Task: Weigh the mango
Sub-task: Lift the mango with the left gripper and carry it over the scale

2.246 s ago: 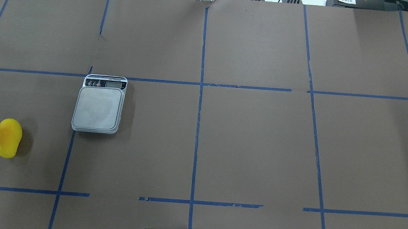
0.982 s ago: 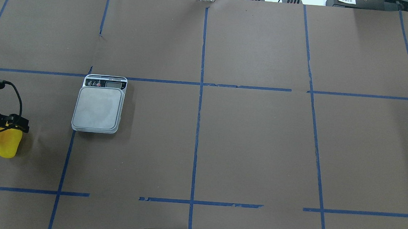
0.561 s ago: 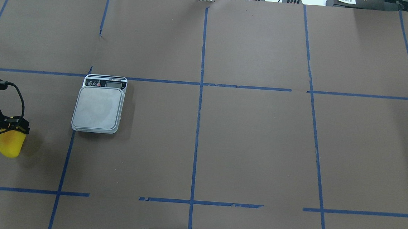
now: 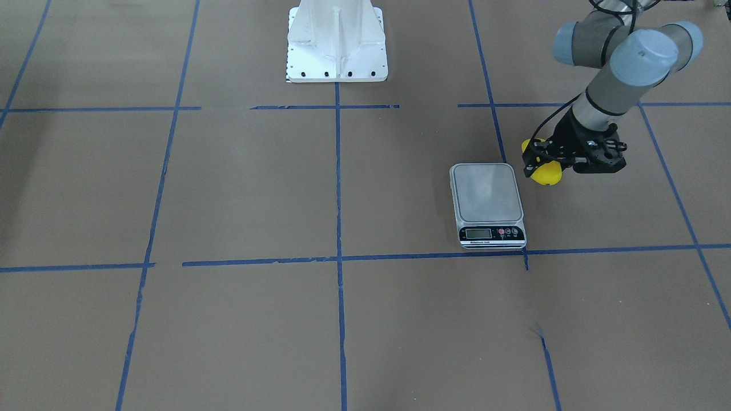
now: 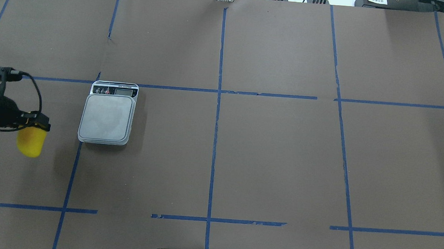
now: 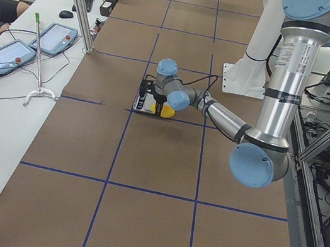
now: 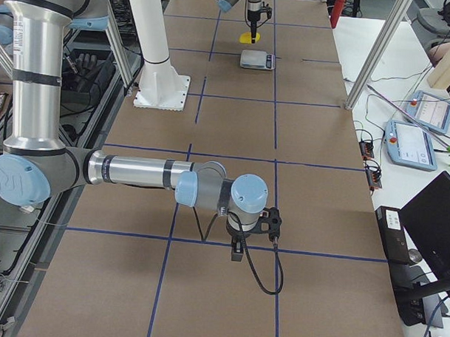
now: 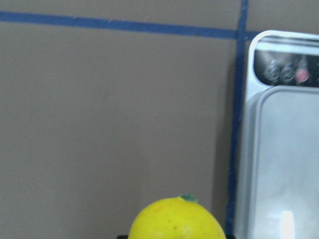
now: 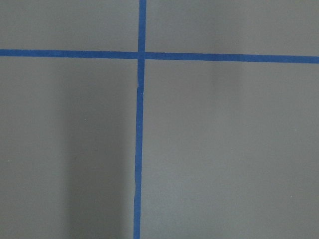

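My left gripper will let go of the mango on the middle of the scale's bare grey platform (image 4: 491,193).
The mango (image 5: 30,145) is a smooth, plain yellow fruit. My left gripper (image 5: 34,127) is shut on it and holds it off the brown table cover, a little left of the scale (image 5: 107,117). The scale's grey platform is bare, and its display strip faces away from the robot. In the front-facing view the mango (image 4: 546,173) hangs in the left gripper (image 4: 549,161) just beside the scale (image 4: 487,198). The left wrist view shows the mango's tip (image 8: 177,221) and the scale's edge (image 8: 284,164). My right gripper (image 7: 254,227) shows only in the right side view, so I cannot tell its state.
The robot's white base plate (image 4: 337,43) stands at the table's middle on the robot's side. Blue tape lines (image 5: 217,100) divide the brown cover into squares. The right arm (image 7: 136,171) reaches low over the table far from the scale. Tablets (image 7: 422,142) lie on a side bench.
The mango lay alone on the table. My left gripper came in from the left and shut on it. It has lifted the mango and carried it right, toward the scale.
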Tool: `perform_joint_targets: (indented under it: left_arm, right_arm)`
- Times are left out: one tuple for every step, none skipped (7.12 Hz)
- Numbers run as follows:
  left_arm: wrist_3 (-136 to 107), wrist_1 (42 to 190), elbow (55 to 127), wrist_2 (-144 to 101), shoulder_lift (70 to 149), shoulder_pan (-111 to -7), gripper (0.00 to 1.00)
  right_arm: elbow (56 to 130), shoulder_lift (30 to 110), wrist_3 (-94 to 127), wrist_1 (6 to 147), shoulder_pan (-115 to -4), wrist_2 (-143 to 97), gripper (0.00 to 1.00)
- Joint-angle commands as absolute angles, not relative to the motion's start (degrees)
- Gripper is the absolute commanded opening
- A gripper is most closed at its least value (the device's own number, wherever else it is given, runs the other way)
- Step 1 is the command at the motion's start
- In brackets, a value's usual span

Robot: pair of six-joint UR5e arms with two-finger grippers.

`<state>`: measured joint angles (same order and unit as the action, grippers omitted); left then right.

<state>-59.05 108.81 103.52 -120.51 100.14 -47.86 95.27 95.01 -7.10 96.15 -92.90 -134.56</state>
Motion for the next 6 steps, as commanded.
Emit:
perform_joint_targets:
  left_arm:
    - [-58.6, 104.7, 98.6, -120.5, 107.8, -47.6, 0.00]
    - [-58.5, 104.8, 97.6, -120.6, 107.8, -47.6, 0.00]
    - [-58.4, 104.3, 96.7, -120.5, 109.8, -47.5, 0.00]
    - [-58.6, 104.5, 94.0, -120.5, 112.0, -47.5, 0.00]
    - [-59.1, 104.4, 94.2, -120.5, 112.4, -47.5, 0.00]
    - [-59.1, 104.7, 93.8, -120.3, 112.0, -46.2, 0.00]
  right_arm:
    - [95.3, 95.0, -7.1, 96.2, -92.9, -134.6, 1.00]
    - [95.3, 95.0, -7.1, 96.2, -92.9, -134.6, 1.00]
    - [95.3, 95.0, -7.1, 96.2, -92.9, -134.6, 1.00]
    - [95.3, 95.0, -7.1, 96.2, -92.9, -134.6, 1.00]
    - [95.3, 95.0, -7.1, 96.2, -92.9, -134.6, 1.00]
    - [95.3, 95.0, -7.1, 96.2, -92.9, -134.6, 1.00]
